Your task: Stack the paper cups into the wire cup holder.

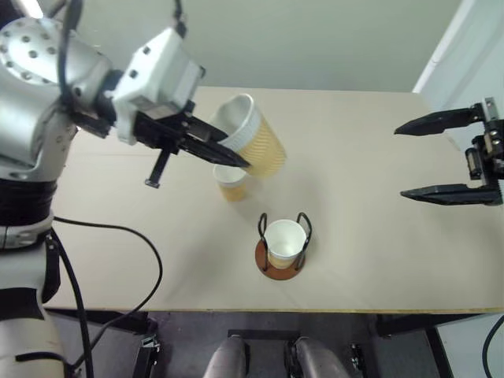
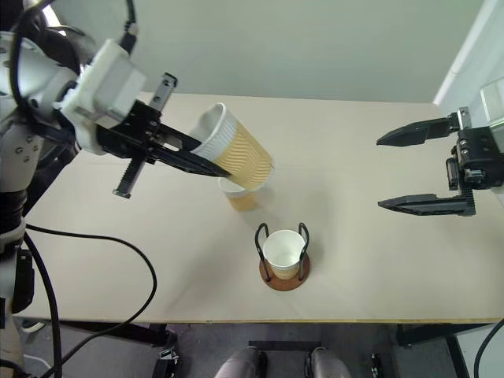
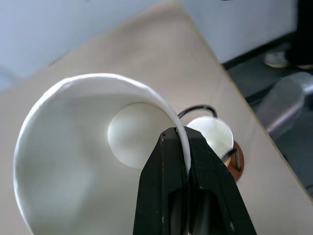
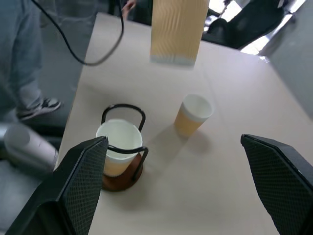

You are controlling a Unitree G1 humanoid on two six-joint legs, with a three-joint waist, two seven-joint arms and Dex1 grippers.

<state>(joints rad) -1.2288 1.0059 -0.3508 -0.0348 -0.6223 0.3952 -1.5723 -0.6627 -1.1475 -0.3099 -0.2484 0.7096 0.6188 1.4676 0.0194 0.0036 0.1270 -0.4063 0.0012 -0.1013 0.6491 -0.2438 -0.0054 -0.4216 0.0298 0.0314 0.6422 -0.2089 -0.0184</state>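
Next, my left gripper releases the tan ribbed paper cup inside the cup seated in the wire cup holder (image 1: 287,239) (image 3: 213,135). The tan cup is now tilted above the table.
My left gripper (image 1: 236,161) is shut on the rim of a tan ribbed paper cup (image 1: 256,138), one finger inside and one outside. It holds the cup tilted in the air above the table, and the left wrist view looks into the cup's white inside (image 3: 88,161). Just below the held cup, a second paper cup (image 1: 231,183) stands upright on the table. Nearer the front edge is the wire cup holder (image 1: 263,228) on its reddish-brown disc, with a third cup (image 1: 283,240) seated in it. My right gripper (image 1: 400,161) hangs open at the right, off to the side of the holder, with nothing between its fingers.
The beige table (image 1: 378,260) has bare room on its right half and along the front edge. A black cable (image 1: 118,236) trails over its left side. A person's legs and shoe (image 4: 29,73) stand beyond the table's front edge in the right wrist view.
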